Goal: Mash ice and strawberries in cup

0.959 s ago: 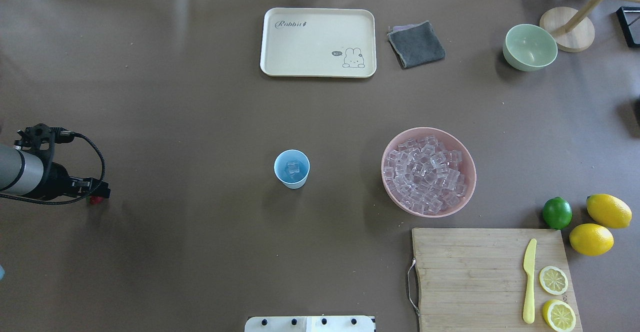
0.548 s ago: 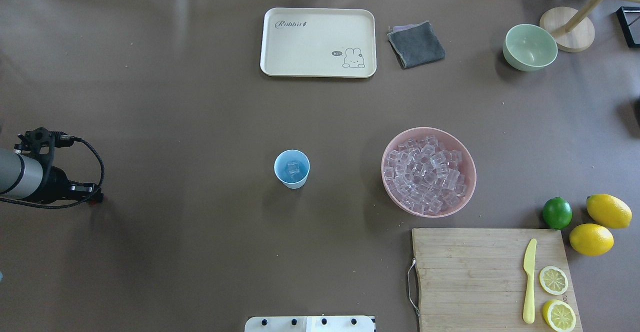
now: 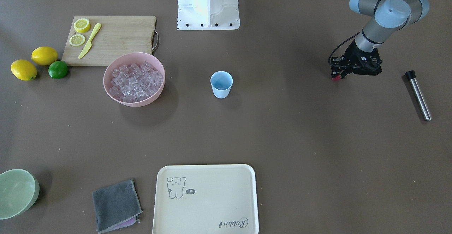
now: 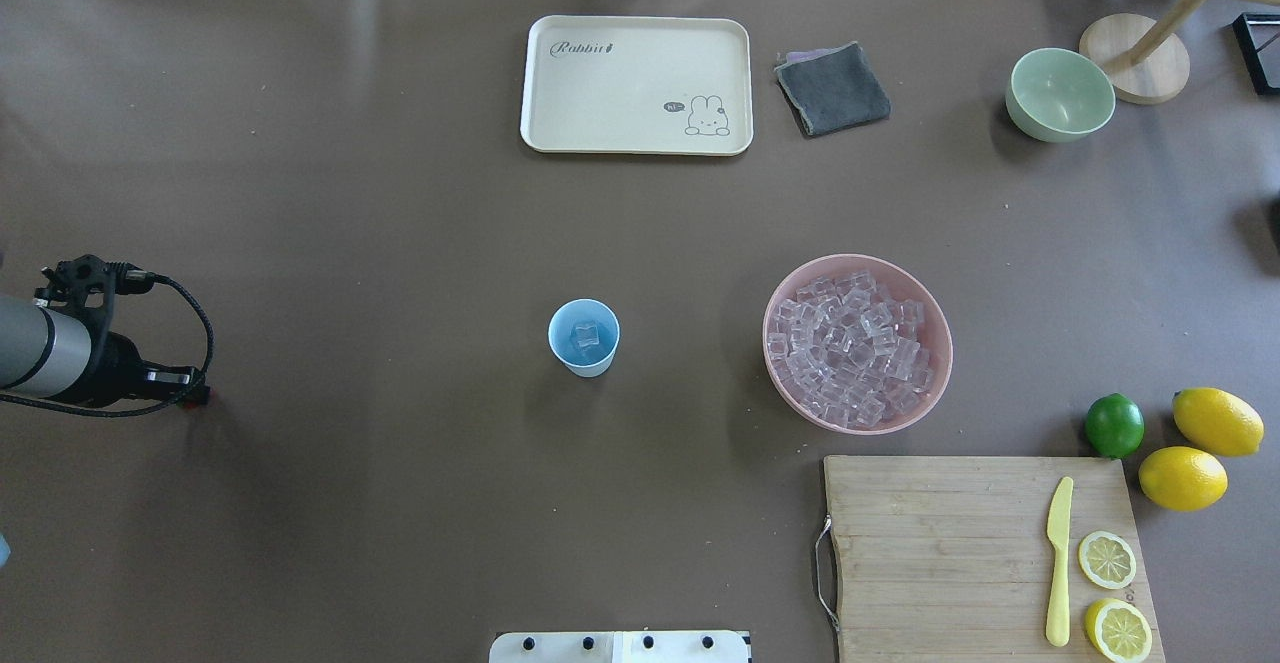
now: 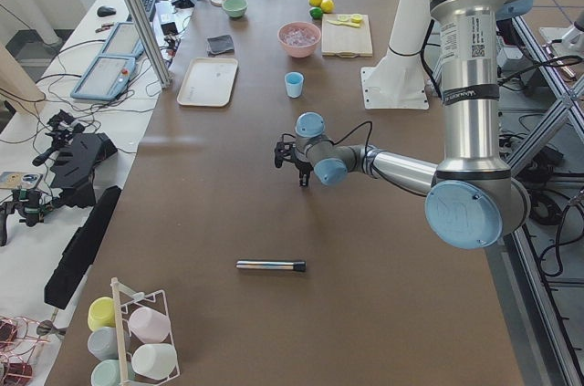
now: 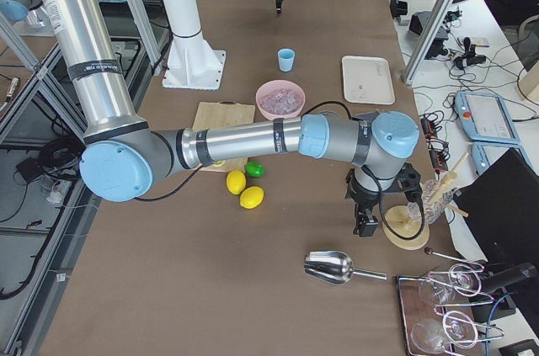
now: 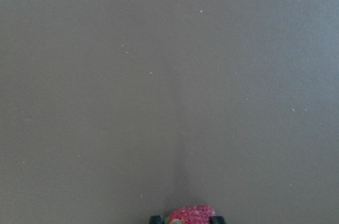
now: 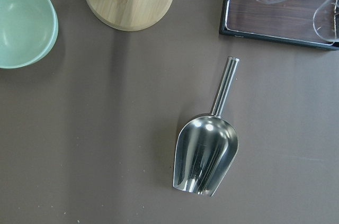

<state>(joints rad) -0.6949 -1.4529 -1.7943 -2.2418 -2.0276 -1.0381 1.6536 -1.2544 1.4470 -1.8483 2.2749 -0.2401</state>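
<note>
The robot's left gripper will release the strawberry beside the ice cubes inside the light-blue cup (image 3: 223,83). The strawberry is still held low over the table.
The light-blue cup (image 4: 583,337) stands upright mid-table with a few ice cubes (image 4: 586,334) inside; it also shows in the front view (image 3: 221,84). Many more ice cubes (image 4: 852,348) fill the pink bowl (image 4: 768,339) to its right. My left gripper (image 4: 195,395) is far left of the cup, low over the table, shut on the small red strawberry (image 7: 190,216), which also shows at its tip in the front view (image 3: 334,78). My right gripper (image 6: 366,223) shows only in the exterior right view, near the wooden stand; I cannot tell if it is open or shut.
A steel rod with a black end (image 3: 418,95) lies beyond the left gripper. A metal scoop (image 8: 206,152) lies under the right wrist, beside a pale green bowl (image 4: 1060,95). A cream tray (image 4: 636,84), grey cloth (image 4: 832,89), cutting board (image 4: 950,553), lime (image 4: 1114,425) and lemons sit around.
My left gripper has drawn back slightly to the left and closed on the strawberry. The cup and bowl have not moved.
</note>
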